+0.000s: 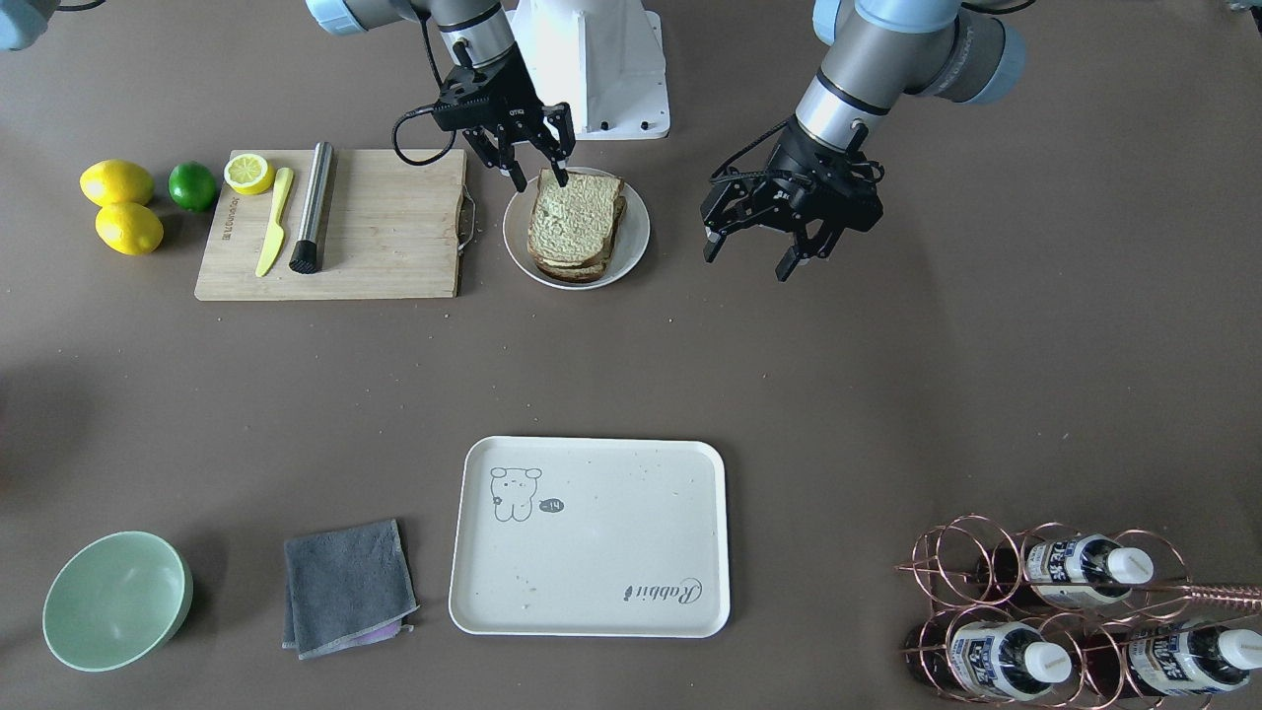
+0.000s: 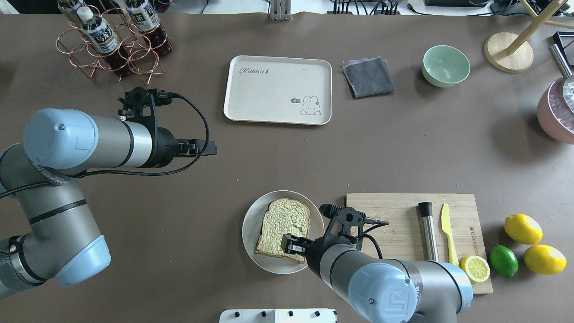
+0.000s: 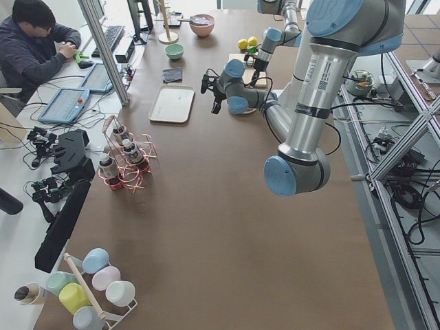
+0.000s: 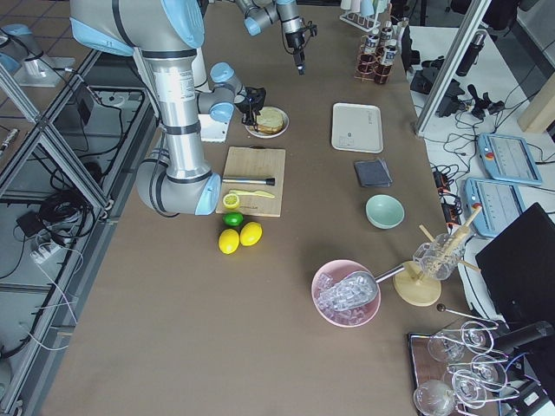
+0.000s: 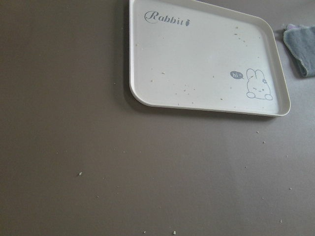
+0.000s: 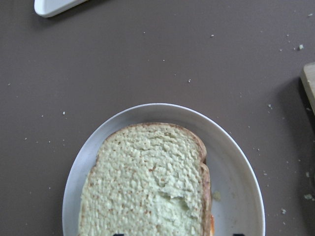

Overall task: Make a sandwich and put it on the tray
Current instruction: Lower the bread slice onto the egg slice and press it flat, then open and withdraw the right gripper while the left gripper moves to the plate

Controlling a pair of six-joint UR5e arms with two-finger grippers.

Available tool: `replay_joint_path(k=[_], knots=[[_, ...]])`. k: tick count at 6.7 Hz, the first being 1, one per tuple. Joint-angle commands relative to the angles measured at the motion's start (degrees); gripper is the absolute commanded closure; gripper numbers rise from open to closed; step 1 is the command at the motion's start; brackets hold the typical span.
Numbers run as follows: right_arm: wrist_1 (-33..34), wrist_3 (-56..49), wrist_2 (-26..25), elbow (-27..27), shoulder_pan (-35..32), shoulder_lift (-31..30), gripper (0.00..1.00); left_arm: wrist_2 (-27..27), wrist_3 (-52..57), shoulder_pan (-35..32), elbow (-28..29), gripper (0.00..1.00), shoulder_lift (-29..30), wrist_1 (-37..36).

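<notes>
Next, I grip the plate's rim [image 1: 647, 232] on the round white plate with my left gripper, opposite the cutting board.
The sandwich [image 1: 577, 227] lies on a round white plate [image 1: 636, 237], pale green-tan bread on top, a sliver of orange at its edge in the right wrist view [image 6: 147, 182]. My right gripper [image 1: 542, 180] is open and empty, just above the sandwich's robot-side edge, jaws astride it; it also shows in the overhead view [image 2: 293, 246]. My left gripper [image 1: 749, 256] is open and empty, hovering above bare table beside the plate. The cream tray [image 1: 592, 592] with the rabbit drawing lies empty on the operators' side and shows in the upper right part of the left wrist view [image 5: 197, 64].
A wooden cutting board [image 1: 385, 227] with a lemon half, yellow knife and metal muddler lies beside the plate. Two lemons and a lime [image 1: 192, 185] lie beyond it. A grey cloth [image 1: 345, 587], a green bowl [image 1: 116, 600] and a copper bottle rack [image 1: 1065, 611] stand near the tray.
</notes>
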State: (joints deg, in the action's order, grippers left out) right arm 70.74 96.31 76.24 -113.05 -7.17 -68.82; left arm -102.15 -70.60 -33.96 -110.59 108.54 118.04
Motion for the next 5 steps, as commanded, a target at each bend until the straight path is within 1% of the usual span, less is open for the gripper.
replay_joint_path(k=[1, 2, 3, 4, 5], knots=[[0.5, -0.8, 7.9, -0.8, -8.2, -0.4, 0.0, 0.1, -0.2, 1.0, 0.2, 0.01, -0.3, -0.1], [0.7, -3.2, 12.0, -0.9, -12.5, -1.2, 0.0, 0.4, -1.2, 2.2, 0.7, 0.01, -0.4, -0.1], [5.7, -7.1, 17.5, -2.0, -17.8, -1.2, 0.0, 1.5, -3.1, 3.7, 0.8, 0.01, -0.7, -0.3], [10.7, -14.8, 24.0, -2.9, -24.3, -1.1, 0.0, 1.5, -4.2, 4.8, 0.9, 0.01, -0.8, -0.4], [13.2, -23.5, 28.3, -2.4, -30.3, -1.2, 0.0, 2.1, -9.1, 6.3, 1.1, 0.01, -0.4, -0.4]])
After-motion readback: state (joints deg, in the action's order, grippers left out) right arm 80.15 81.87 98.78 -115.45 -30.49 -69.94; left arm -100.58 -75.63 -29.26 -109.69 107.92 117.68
